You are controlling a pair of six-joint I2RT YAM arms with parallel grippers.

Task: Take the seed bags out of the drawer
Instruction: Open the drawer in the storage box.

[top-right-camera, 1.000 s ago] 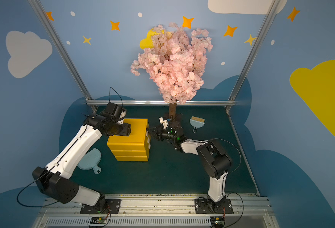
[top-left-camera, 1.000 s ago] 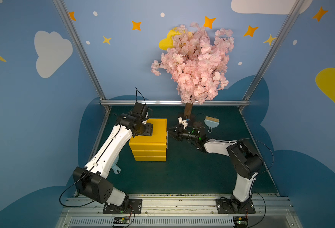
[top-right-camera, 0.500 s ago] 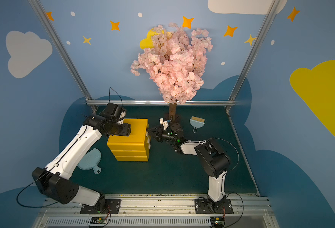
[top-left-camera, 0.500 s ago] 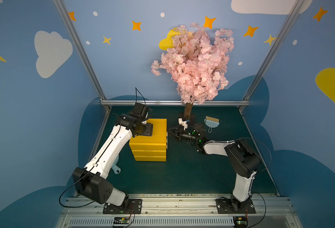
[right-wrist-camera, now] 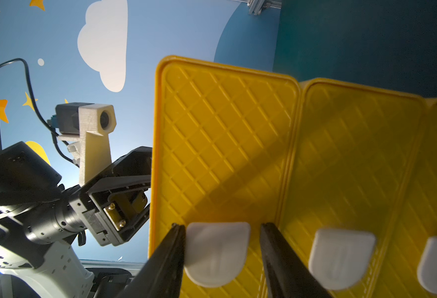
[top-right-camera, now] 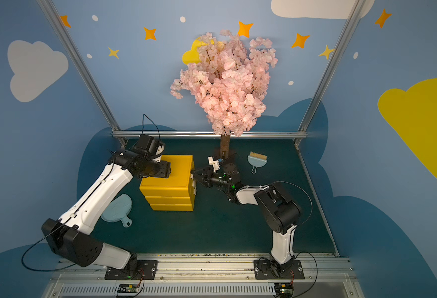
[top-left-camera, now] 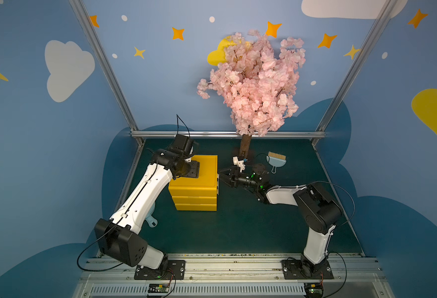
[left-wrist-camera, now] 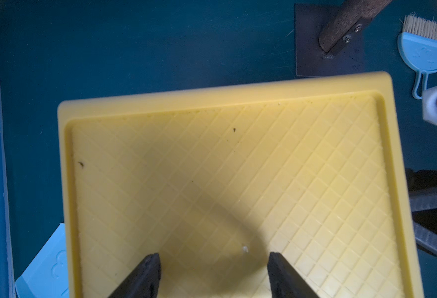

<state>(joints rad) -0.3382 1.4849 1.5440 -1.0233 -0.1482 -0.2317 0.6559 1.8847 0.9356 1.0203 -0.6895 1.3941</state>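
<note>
The robot's right gripper loosely straddles the white handle tab from straight ahead, so it should next close on the tab (right-wrist-camera: 214, 280) and pull the drawer open.
The yellow three-drawer cube (top-left-camera: 194, 180) stands left of the middle in both top views. Its top drawer (right-wrist-camera: 225, 142) is pushed in, and the seed bags are hidden. My right gripper (right-wrist-camera: 222, 226) is open, with its jaws on either side of that drawer's white handle tab (right-wrist-camera: 217, 258). One finger touches the tab and the other stands a little off it. In the top views it (top-left-camera: 221, 176) sits at the cube's right face. My left gripper (left-wrist-camera: 213, 255) is open and empty, with its tips just over the cube's ribbed top (left-wrist-camera: 225, 167).
A light-blue brush (top-left-camera: 276, 158) lies at the back right, beside the trunk (top-left-camera: 245, 145) of the pink blossom tree, whose crown overhangs the back. A light-blue dustpan (top-right-camera: 116, 209) lies left of the cube, under my left arm. Blue walls close in three sides.
My right arm's elbow has shifted slightly to the left while its gripper stays at the drawer front. The left arm has not moved.
</note>
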